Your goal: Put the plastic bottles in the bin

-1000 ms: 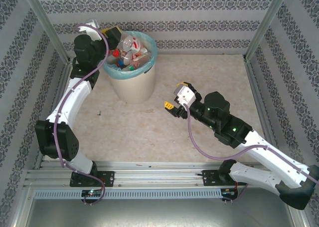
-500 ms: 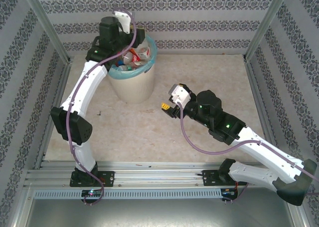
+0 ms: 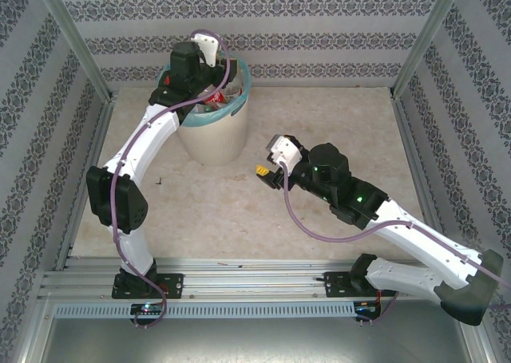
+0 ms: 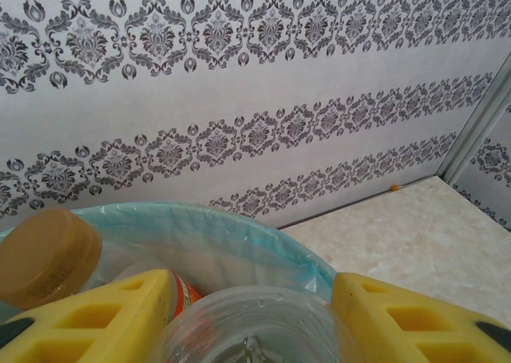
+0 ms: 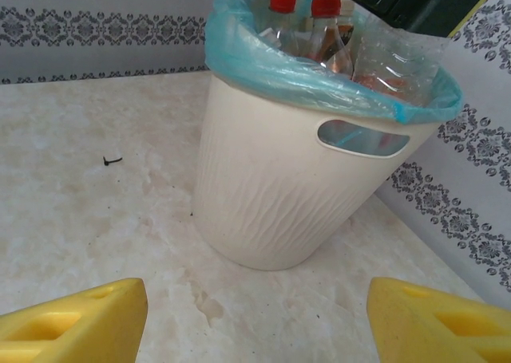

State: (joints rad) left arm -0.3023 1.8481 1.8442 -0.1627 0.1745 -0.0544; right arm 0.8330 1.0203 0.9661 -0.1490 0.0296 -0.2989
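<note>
My left gripper will let go of the clear plastic bottle inside the bin [image 3: 225, 85] [image 4: 262, 331], between the bottle with the orange label and the blue-green liner. The clear bottle now dangles into the bin's mouth.
The cream bin [image 3: 211, 140] with its blue-green liner stands at the back left of the table. My left gripper [image 3: 204, 85] hangs over its mouth, shut on a clear plastic bottle [image 4: 247, 323] whose body sits between the yellow fingers [image 4: 88, 319]. From the right wrist, that bottle [image 5: 391, 56] dangles into the bin [image 5: 271, 187] beside two red-capped bottles [image 5: 281, 20]. An orange-labelled bottle [image 4: 182, 291] and a tan cap [image 4: 48, 255] lie just inside the rim [image 4: 239, 235]. My right gripper [image 3: 267, 157] stands open over the table, right of the bin, nothing between its fingers [image 5: 72, 323].
Patterned walls and metal posts [image 3: 76, 44] close in the table on three sides. A small dark speck [image 5: 112, 161] lies on the marble top left of the bin. An orange dot [image 4: 394, 187] sits at the foot of the back wall.
My left arm has swung right from the bin's left rim to above its opening, bottle still held. The right gripper has drifted slightly left toward the bin.
</note>
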